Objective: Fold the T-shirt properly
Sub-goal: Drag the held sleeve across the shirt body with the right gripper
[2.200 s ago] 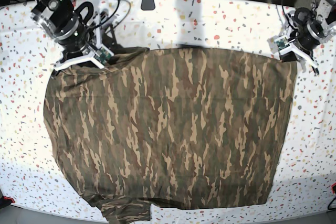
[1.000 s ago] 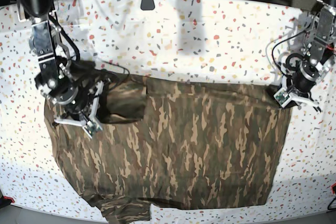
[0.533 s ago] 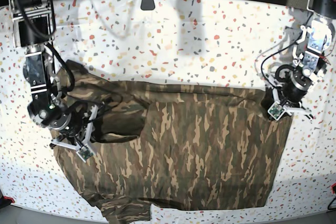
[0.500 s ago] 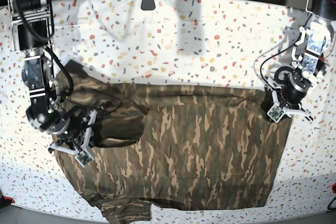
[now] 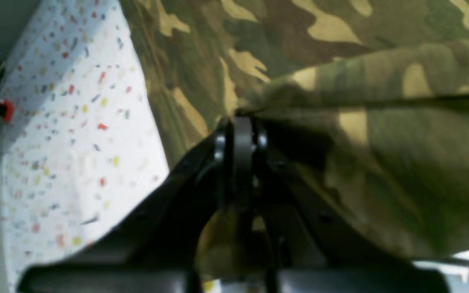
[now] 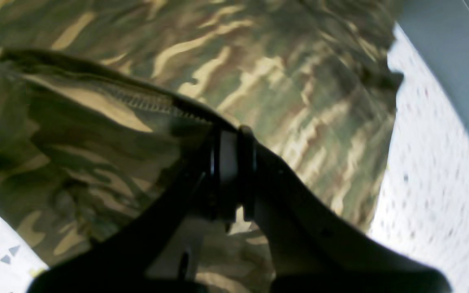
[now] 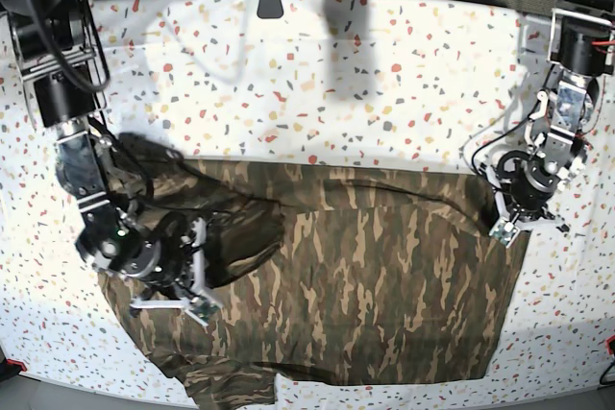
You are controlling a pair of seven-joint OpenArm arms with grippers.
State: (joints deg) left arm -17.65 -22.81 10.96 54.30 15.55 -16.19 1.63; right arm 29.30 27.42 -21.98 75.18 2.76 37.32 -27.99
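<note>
Next, my left gripper lets go of the T-shirt's folded-over corner a bit farther outward, on the flat cloth [image 7: 509,264] by its side edge.
The camouflage T-shirt [image 7: 375,276] lies on the speckled white table [image 7: 317,74], its far edge lifted and doubled over toward the front. My left gripper [image 7: 521,222], at the right of the base view, is shut on the shirt's far right corner; in the left wrist view the closed fingertips [image 5: 238,126] pinch a bunched fold of the cloth [image 5: 381,122]. My right gripper [image 7: 190,287], at the left of the base view, is shut on the far left part; in the right wrist view its fingertips [image 6: 230,142] clamp a stitched hem [image 6: 145,99]. No neck label shows.
Cables and arm bases run along the table's back edge, with a dark mount [image 7: 270,2] at back centre. A sleeve [image 7: 231,391] hangs at the front edge. Small red parts sit at the front corners [image 7: 611,345]. Bare speckled tabletop lies behind the shirt.
Both grippers have carried the shirt's far edge toward the front. The fold line has moved nearer, and the right gripper has gone lower and further over the cloth.
</note>
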